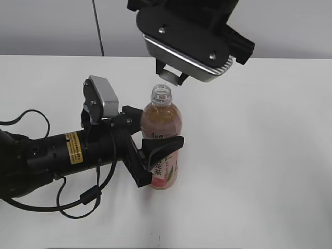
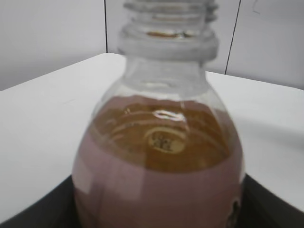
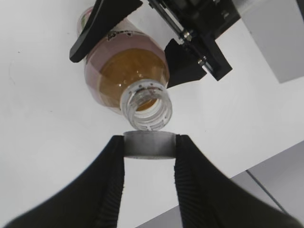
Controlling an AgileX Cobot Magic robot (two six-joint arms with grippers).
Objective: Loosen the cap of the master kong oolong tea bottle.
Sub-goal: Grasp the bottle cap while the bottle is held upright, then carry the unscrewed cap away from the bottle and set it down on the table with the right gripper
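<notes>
Next, my right gripper puts the white cap down on the bare table (image 1: pixel 257 169) beside the bottle, away from my left gripper.
The master kong oolong tea bottle (image 1: pixel 162 136) stands upright on the white table, its threaded neck (image 1: pixel 161 94) bare and open. My left gripper (image 1: pixel 151 129) is shut on the bottle's body from the left, one finger behind it and one in front across the pink label. In the left wrist view the bottle (image 2: pixel 161 156) fills the frame between the dark fingers (image 2: pixel 273 204). The white cap (image 3: pixel 150 144) is off the bottle, pinched between the pads of my right gripper (image 3: pixel 150 145). It hangs just above the open neck (image 3: pixel 146 105); the exterior view shows the cap (image 1: pixel 167 76) above the mouth.
The left arm (image 1: pixel 46 155) and its looping black cables (image 1: pixel 78 199) lie across the table's left side. The right arm's wrist housing (image 1: pixel 189 41) hangs over the bottle. The table's far edge (image 1: pixel 290 57) meets a grey wall.
</notes>
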